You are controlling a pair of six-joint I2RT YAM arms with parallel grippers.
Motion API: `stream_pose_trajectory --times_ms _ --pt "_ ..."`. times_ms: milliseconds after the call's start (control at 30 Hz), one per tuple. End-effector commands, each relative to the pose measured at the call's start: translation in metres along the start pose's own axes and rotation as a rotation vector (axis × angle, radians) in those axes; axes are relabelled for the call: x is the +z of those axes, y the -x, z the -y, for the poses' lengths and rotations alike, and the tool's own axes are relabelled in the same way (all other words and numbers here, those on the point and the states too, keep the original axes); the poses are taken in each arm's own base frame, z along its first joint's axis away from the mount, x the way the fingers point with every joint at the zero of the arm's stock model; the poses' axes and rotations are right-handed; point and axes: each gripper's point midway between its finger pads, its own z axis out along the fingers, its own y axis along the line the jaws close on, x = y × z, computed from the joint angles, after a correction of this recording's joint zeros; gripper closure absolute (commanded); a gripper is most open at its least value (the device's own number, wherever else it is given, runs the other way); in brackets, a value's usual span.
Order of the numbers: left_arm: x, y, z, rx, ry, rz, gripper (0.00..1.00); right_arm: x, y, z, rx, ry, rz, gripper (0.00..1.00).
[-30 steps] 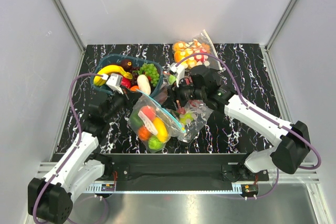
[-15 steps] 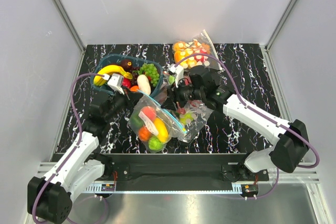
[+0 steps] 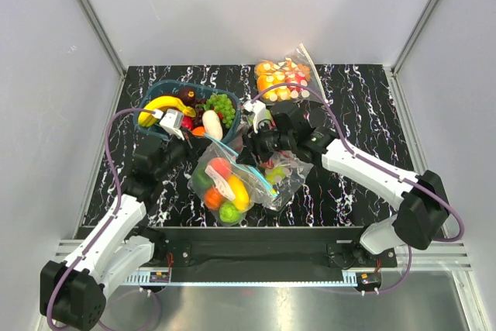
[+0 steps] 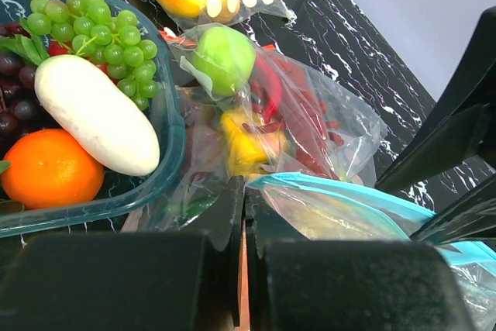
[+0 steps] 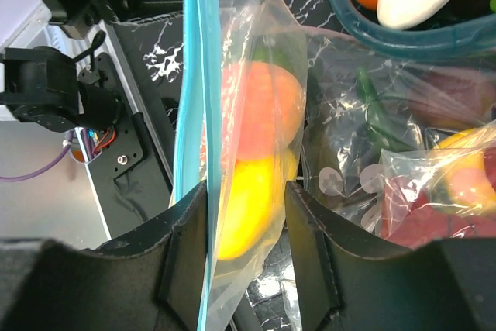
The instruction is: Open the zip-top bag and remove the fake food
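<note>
Left gripper pinches bag's corner where teal strip's edges meet; it should open, then take one edge farther (image 4: 378, 216) along that strip.
The zip-top bag (image 3: 226, 182) lies at the table's centre, its teal zipper strip (image 3: 240, 164) running diagonally on top. Inside is the fake food: a red-orange peach (image 3: 219, 167), a yellow mango (image 3: 237, 190), an orange (image 3: 212, 197) and a green fruit (image 3: 229, 211). My left gripper (image 3: 203, 139) is shut on the bag's far-left corner, where the strip begins (image 4: 267, 185). My right gripper (image 3: 252, 147) is open and straddles the bag's top edge. In the right wrist view (image 5: 246, 230) the strip (image 5: 194, 75) runs along one finger, with yellow fruit (image 5: 248, 199) between the jaws.
A teal basket (image 3: 152, 92) with banana, grapes, a white vegetable and an orange stands at the back left, close behind my left gripper. A larger clear bag with red peppers (image 3: 288, 170) lies under my right gripper. A small bag of orange and red-white pieces (image 3: 283, 75) sits at the back.
My right gripper has moved left, over the bag's zipper edge. The left gripper keeps its hold on the corner and has not moved.
</note>
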Motion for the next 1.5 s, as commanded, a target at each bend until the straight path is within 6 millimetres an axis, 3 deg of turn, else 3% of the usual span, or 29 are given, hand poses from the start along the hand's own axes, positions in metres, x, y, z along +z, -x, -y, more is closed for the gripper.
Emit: stream_pose_trajectory --times_ms 0,167,267,300,367,433,533,600,767,933,1267,1433,1467 --pt "-0.001 0.024 0.015 0.034 -0.043 0.053 1.0 0.005 0.004 0.0 -0.005 -0.038 0.018 0.51" --pt "-0.001 0.023 0.013 0.025 -0.026 0.05 1.0 0.009 0.003 -0.005 -0.012 -0.058 0.024 0.56" --pt "-0.002 0.022 0.012 0.016 -0.016 0.045 0.99 0.012 0.002 -0.007 0.006 -0.066 0.033 0.73" --pt "-0.003 0.022 0.011 0.008 -0.007 0.039 0.93 0.013 0.004 -0.006 0.015 -0.078 0.042 0.78" --pt "-0.006 0.022 0.01 -0.005 0.014 0.031 0.62 0.012 0.008 -0.005 0.022 -0.098 0.052 0.91" --pt "-0.014 0.029 0.008 -0.019 0.057 0.035 0.44 0.008 0.015 -0.003 0.029 -0.13 0.071 1.0" --pt "-0.031 0.033 0.004 -0.067 0.135 0.042 0.37 0.004 0.027 -0.004 0.023 -0.165 0.1 1.0" --pt "-0.042 0.034 0.007 -0.144 0.152 0.064 0.37 0.004 0.03 -0.007 0.023 -0.179 0.109 1.0" --pt "-0.041 0.02 0.032 -0.367 0.04 0.056 0.38 0.013 0.03 -0.012 0.023 -0.198 0.112 1.0" --pt "-0.04 0.012 0.037 -0.408 0.051 0.025 0.39 0.022 0.029 -0.026 0.027 -0.18 0.123 1.0" --pt "-0.034 -0.012 0.039 -0.416 0.086 -0.07 0.4 0.033 0.028 -0.035 0.023 -0.186 0.129 1.0" --pt "-0.031 -0.018 0.04 -0.414 0.082 -0.085 0.53 0.031 0.03 -0.033 0.025 -0.203 0.137 1.0" --pt "-0.03 -0.019 0.041 -0.413 0.074 -0.086 0.6 0.03 0.031 -0.033 0.025 -0.208 0.143 1.0"
